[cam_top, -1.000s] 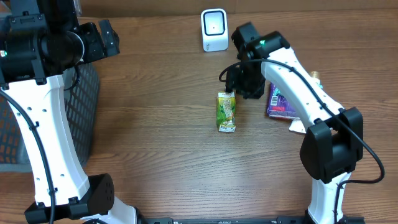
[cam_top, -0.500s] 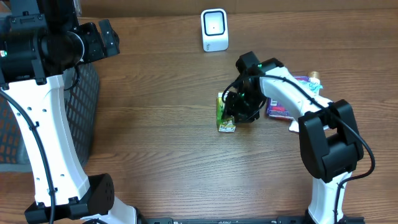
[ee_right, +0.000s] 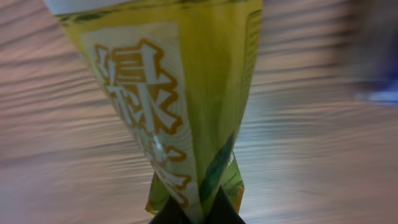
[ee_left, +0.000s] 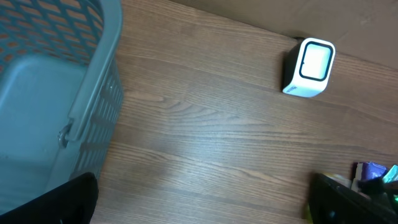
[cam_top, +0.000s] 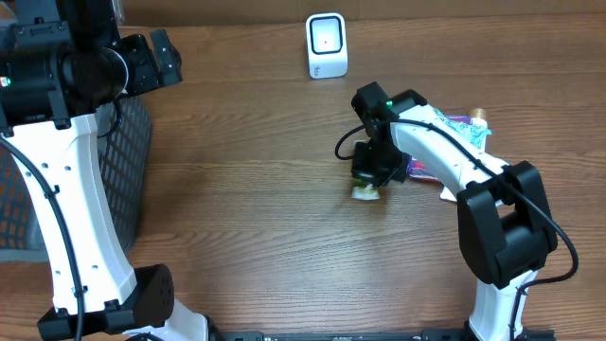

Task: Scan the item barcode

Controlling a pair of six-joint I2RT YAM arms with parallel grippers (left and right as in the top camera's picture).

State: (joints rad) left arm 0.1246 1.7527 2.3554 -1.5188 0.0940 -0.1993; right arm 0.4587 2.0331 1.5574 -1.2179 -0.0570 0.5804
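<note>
The pack's orange characters face up, hiding its barcode; my right gripper will lay it barcode up, gripping the pack's lower end (ee_right: pixel 196 185).
The item is a yellow-green drink pack (ee_right: pixel 180 93) with orange characters, and it fills the right wrist view. My right gripper (ee_right: pixel 199 215) is shut on its lower end, the pack's fold pinched between the dark fingertips. From overhead, the right gripper (cam_top: pixel 372 170) covers most of the pack (cam_top: pixel 365 193) at mid-table. The white barcode scanner (cam_top: pixel 327 45) stands at the back, well apart from the pack. My left gripper (cam_top: pixel 151 59) hangs open at the far left above the basket, holding nothing. No barcode shows in any view.
A grey mesh basket (cam_top: pixel 128 180) stands at the left edge and is also in the left wrist view as the basket (ee_left: pixel 56 93). A purple packet (cam_top: pixel 461 125) lies partly hidden beneath the right arm. The scanner's window (ee_left: pixel 309 68) faces up.
The right gripper came down from behind the pack, closed on it, and the pack shifted slightly right under the gripper. The left arm stayed still.
</note>
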